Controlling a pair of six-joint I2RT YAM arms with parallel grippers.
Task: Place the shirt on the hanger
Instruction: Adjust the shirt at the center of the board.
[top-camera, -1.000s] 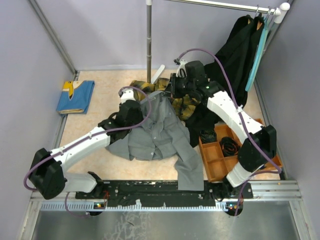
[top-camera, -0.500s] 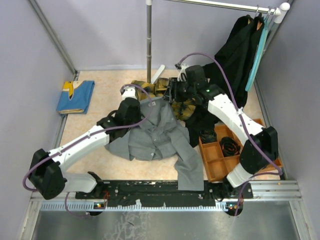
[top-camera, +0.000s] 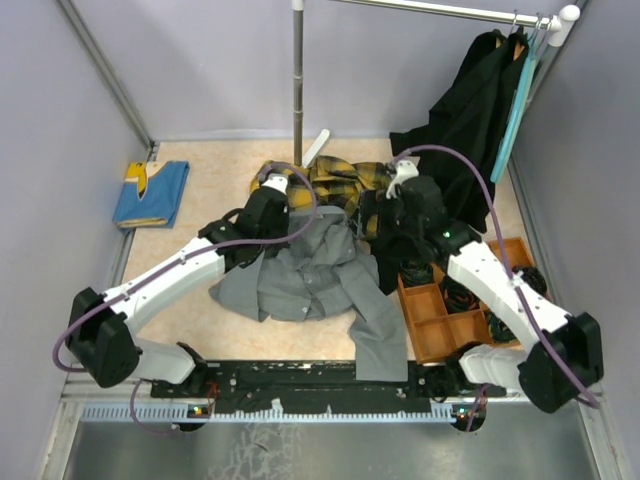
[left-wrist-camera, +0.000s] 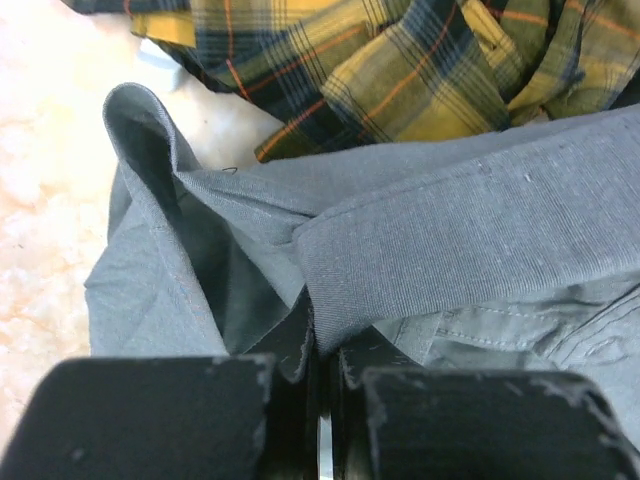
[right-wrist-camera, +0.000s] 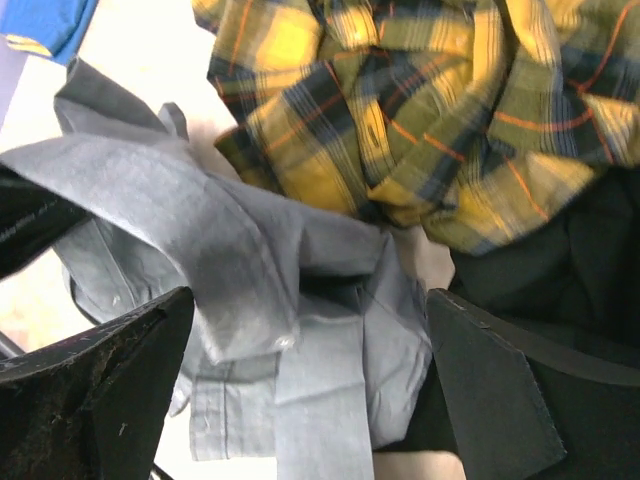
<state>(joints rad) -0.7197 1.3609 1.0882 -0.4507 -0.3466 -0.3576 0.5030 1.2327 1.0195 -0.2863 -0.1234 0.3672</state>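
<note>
Next, I take the collar's loose end (right-wrist-camera: 250, 322) with my right gripper and help lift the grey shirt, as it is crumpled and only my left gripper is on its collar.
The grey shirt (top-camera: 310, 272) lies crumpled mid-table, one sleeve trailing toward the near edge. My left gripper (top-camera: 275, 207) is shut on a fold of its collar band (left-wrist-camera: 440, 240), and the cloth is pinched between the fingers (left-wrist-camera: 325, 352). My right gripper (top-camera: 380, 222) hovers open just right of the shirt's upper edge. Its wide-apart fingers (right-wrist-camera: 100, 390) straddle grey cloth (right-wrist-camera: 330, 330) without touching it. A pale bar (top-camera: 316, 146) pokes out from under the plaid shirt by the pole. It may be one end of the hanger, and the rest is hidden.
A yellow plaid shirt (top-camera: 345, 180) lies bunched behind the grey one. Black garments (top-camera: 470, 110) and a teal hanger (top-camera: 515, 110) hang on the rail at the far right. An orange tray (top-camera: 440, 320) sits near right, a blue cloth (top-camera: 150, 193) far left, and an upright pole (top-camera: 297, 80) stands behind.
My right gripper has opened, let go of the cloth and drawn back to the right and nearer. My left gripper has shut on the grey shirt's collar and shifted slightly farther and right.
</note>
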